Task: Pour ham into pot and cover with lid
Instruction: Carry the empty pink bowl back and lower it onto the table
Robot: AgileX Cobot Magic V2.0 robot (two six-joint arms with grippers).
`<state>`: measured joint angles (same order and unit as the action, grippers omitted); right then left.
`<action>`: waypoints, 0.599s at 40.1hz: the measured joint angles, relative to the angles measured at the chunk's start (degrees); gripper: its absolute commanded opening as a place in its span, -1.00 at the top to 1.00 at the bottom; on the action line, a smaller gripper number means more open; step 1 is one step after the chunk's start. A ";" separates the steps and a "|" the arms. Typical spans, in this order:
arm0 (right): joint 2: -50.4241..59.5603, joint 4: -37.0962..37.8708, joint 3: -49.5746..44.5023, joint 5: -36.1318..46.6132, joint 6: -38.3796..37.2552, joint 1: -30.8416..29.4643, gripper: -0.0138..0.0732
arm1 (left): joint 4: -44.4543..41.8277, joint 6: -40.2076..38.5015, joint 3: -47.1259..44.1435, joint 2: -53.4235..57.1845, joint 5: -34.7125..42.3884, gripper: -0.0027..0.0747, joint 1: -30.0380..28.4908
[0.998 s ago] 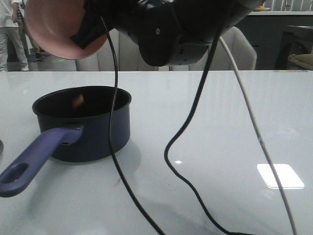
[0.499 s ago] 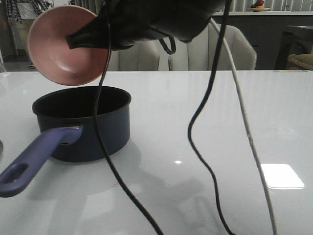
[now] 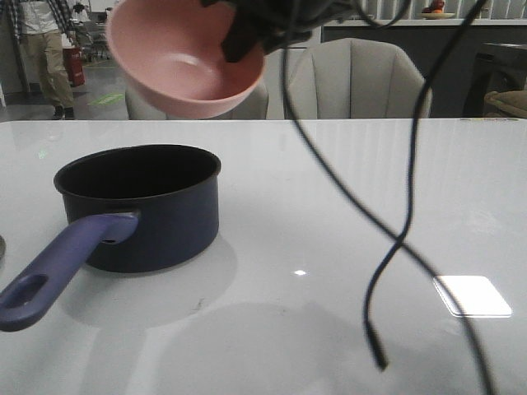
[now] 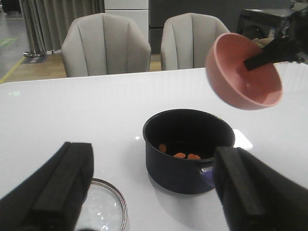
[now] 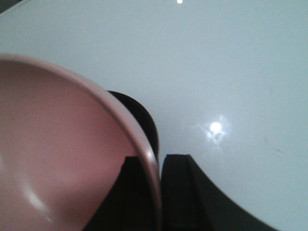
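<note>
The robot's right gripper should release the pink bowl on the white tabletop (image 3: 400, 253) beside the bright light patch.
The dark navy pot (image 3: 169, 222) stands at the table's left, its purple-blue handle (image 3: 58, 267) pointing toward the near edge. A few orange ham slices (image 4: 180, 155) lie on the pot's (image 4: 175, 175) black bottom. My right gripper (image 3: 244, 34) is shut on the rim of an empty pink bowl (image 3: 185, 62), held in the air above and right of the pot, its mouth tilted up. The right wrist view shows the bowl's rim (image 5: 144, 149) pinched by my right gripper (image 5: 156, 180). My left gripper (image 4: 154, 192) hangs open and empty. The glass lid (image 4: 106, 209) lies flat beside the pot.
Black cables (image 3: 395, 239) dangle from the right arm over the table's middle and right. Two pale chairs (image 4: 106, 45) stand beyond the far table edge. A bright light patch (image 3: 471, 295) reflects on the white tabletop at the right.
The pink bowl has swung from tipped over the pot to nearly upright, moving right and slightly up. The right arm has risen mostly out of the front view. A falling ham slice has landed.
</note>
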<state>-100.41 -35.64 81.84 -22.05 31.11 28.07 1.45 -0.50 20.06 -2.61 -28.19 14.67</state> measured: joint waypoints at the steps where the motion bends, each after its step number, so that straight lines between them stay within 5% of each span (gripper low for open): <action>1: 0.45 0.00 0.00 -1.89 -0.13 -1.10 0.37 | 0.00 0.00 0.00 0.00 0.00 -0.50 0.00; 6: 2.10 3.60 0.00 -8.36 -1.75 -6.79 0.37 | 0.00 0.00 0.00 0.00 0.00 -0.50 0.00; 15: 2.46 21.87 -1.80 -14.96 -19.67 -13.15 0.37 | 0.00 0.00 0.00 0.00 0.00 -0.50 0.00; 24: 0.11 26.34 -3.54 -22.98 -24.94 -16.63 0.37 | 0.00 0.00 0.00 0.00 0.00 -0.50 0.00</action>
<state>-100.30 -9.30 78.30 -45.03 6.17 11.44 1.45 -0.50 20.06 -2.61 -28.19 14.67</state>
